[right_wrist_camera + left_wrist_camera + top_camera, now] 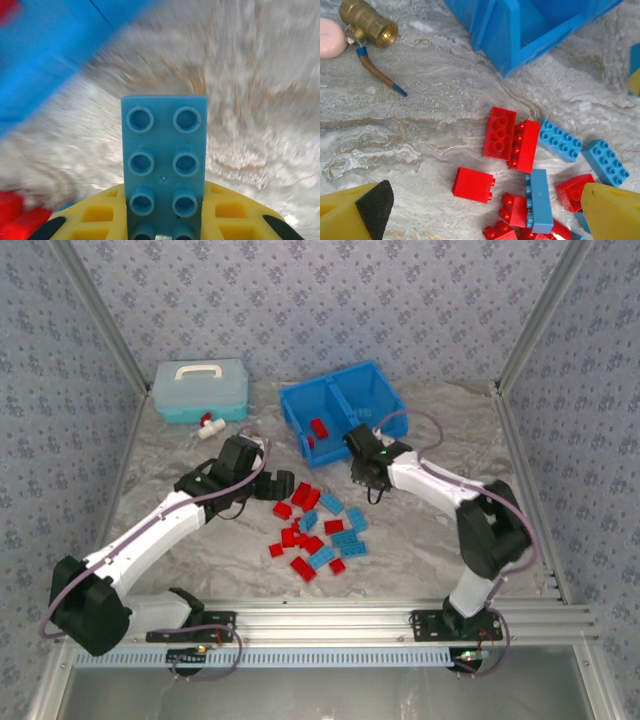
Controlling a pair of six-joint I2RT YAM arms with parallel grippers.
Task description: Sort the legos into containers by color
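Observation:
Next, my right gripper lets go of the light blue lego in the blue bin, so that it lands across the divider (371,418) from the red bricks.
Red and light blue legos (315,530) lie in a loose pile at the table's middle. The blue bin (292,415) stands behind them, and its left container holds red bricks (318,428). My right gripper (368,472) hovers just in front of the bin, shut on a light blue lego (164,155) that stands up between the yellow fingers (235,215). My left gripper (270,485) hangs open over the pile's left edge. Its wide-apart fingertips (370,207) straddle a red brick (472,185) and its neighbours without touching them.
A light teal case (200,390) with a white handle stands at the back left. A brass fitting (367,22) and a pink disc (330,37) lie in front of it. Metal frame rails run along the table's sides and near edge.

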